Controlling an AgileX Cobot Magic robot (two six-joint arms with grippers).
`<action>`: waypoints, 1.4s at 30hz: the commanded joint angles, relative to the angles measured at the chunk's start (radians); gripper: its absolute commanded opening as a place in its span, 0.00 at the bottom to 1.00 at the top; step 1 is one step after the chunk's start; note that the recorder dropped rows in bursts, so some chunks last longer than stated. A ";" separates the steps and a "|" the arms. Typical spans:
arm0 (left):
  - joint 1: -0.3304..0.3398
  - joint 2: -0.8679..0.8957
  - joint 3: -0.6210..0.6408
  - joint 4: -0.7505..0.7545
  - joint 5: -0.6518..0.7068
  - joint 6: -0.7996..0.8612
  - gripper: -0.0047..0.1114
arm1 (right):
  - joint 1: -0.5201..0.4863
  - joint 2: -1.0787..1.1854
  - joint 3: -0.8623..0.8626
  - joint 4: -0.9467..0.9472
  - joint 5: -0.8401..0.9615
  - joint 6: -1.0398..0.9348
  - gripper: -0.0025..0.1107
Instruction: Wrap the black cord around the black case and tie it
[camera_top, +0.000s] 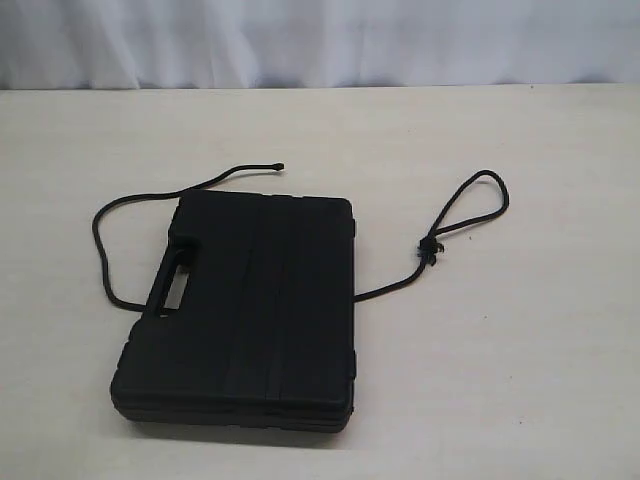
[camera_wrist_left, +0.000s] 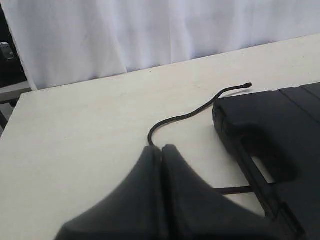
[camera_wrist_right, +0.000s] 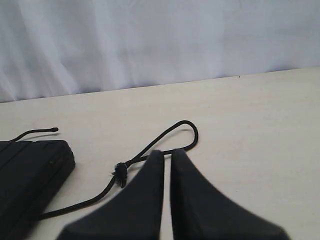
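My left gripper is to go to the black case next and close on the middle of its handle (camera_top: 163, 280) (camera_wrist_left: 253, 172), next to the handle slot.
The black case (camera_top: 250, 310) lies flat on the table, its handle slot toward the left. The black cord (camera_top: 100, 250) runs out from under the case's left side and curls back to a free end behind it. On the right it leads to a knot (camera_top: 430, 248) and a loop. Neither arm shows in the exterior view. My left gripper (camera_wrist_left: 161, 147) is shut and empty, hanging above the table beside the cord (camera_wrist_left: 190, 116) and the case's handle end (camera_wrist_left: 280, 125). My right gripper (camera_wrist_right: 167, 152) is shut and empty, just short of the knotted loop (camera_wrist_right: 192, 132), with the case (camera_wrist_right: 25, 175) off to one side.
The pale table (camera_top: 520, 380) extends all round the case. A white curtain (camera_top: 320, 40) closes off the back edge. Some dark equipment (camera_wrist_left: 6, 50) shows past the table's corner in the left wrist view.
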 joint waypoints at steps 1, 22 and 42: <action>0.002 -0.002 0.002 0.001 -0.004 -0.001 0.04 | -0.005 -0.005 0.003 -0.007 -0.009 -0.005 0.06; 0.002 -0.002 -0.005 -0.725 -0.884 -0.275 0.04 | -0.002 -0.005 0.003 0.557 -0.298 -0.002 0.06; 0.002 1.282 -1.011 -0.043 0.522 -0.025 0.04 | -0.002 -0.005 0.003 0.557 -0.289 -0.002 0.06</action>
